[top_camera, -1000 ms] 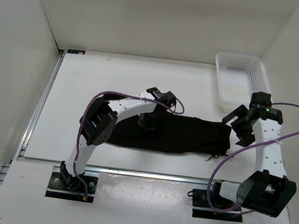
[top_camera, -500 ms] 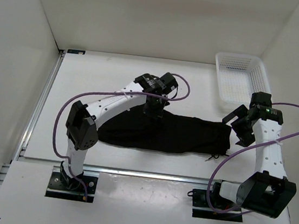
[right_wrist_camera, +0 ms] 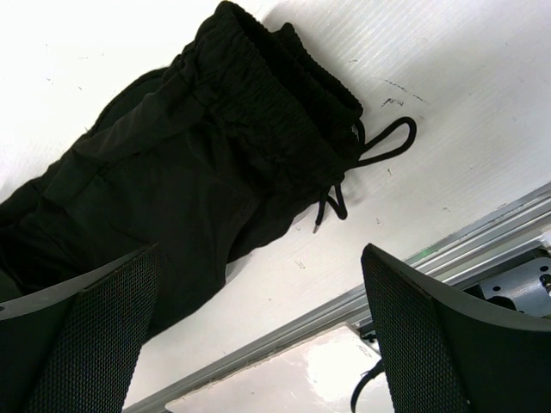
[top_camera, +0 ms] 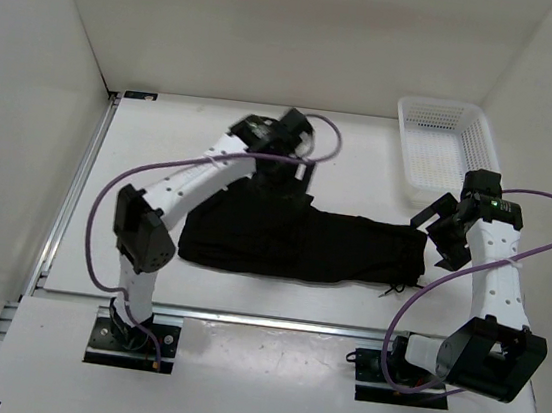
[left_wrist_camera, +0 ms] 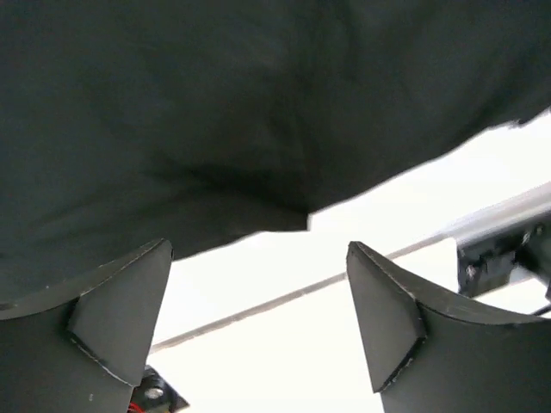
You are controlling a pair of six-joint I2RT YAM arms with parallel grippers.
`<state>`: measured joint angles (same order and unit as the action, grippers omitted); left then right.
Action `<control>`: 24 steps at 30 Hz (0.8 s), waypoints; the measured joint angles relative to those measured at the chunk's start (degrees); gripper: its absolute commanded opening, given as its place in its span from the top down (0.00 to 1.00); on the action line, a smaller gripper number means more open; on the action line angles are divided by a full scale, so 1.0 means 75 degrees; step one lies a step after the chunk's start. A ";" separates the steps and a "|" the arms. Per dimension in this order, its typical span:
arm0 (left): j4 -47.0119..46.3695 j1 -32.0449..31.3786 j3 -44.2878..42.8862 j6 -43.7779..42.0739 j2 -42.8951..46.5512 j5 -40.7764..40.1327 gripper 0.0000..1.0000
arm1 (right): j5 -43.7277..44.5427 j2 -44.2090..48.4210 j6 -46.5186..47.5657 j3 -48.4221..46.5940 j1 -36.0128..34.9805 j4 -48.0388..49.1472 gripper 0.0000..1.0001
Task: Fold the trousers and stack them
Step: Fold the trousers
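Note:
The trousers' folded edge (top_camera: 194,221) lies opposite the waistband. My left gripper moves there next and closes on the cloth.
The black trousers (top_camera: 302,240) lie flat across the middle of the table, waistband and drawstring (right_wrist_camera: 258,146) at their right end. My left gripper (top_camera: 285,175) hovers over their far edge, left of centre. In the left wrist view it (left_wrist_camera: 258,318) stands open, with black cloth (left_wrist_camera: 258,112) beyond the fingertips and nothing between them. My right gripper (top_camera: 439,235) hangs just right of the waistband, apart from it. In the right wrist view it (right_wrist_camera: 258,335) is open and empty.
A white mesh basket (top_camera: 444,147) stands at the far right corner, behind the right arm. A metal rail (top_camera: 272,319) runs along the near table edge. White walls close in the left, far and right sides.
My left gripper carried the cloth toward the far side, then opened and let go. The left part of the trousers now lies wider. The right arm has not moved.

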<state>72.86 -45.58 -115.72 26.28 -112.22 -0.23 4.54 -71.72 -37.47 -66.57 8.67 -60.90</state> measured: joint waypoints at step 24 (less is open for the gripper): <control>-0.2419 0.4876 0.5590 -0.0714 0.0714 0.0903 0.15 | -0.0003 0.0000 0.0006 0.0000 0.0000 0.0003 0.00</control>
<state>54.72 -9.02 -73.80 20.93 -106.87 6.55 4.51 -71.72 -37.43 -66.57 8.67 -60.88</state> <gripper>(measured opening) 0.885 0.996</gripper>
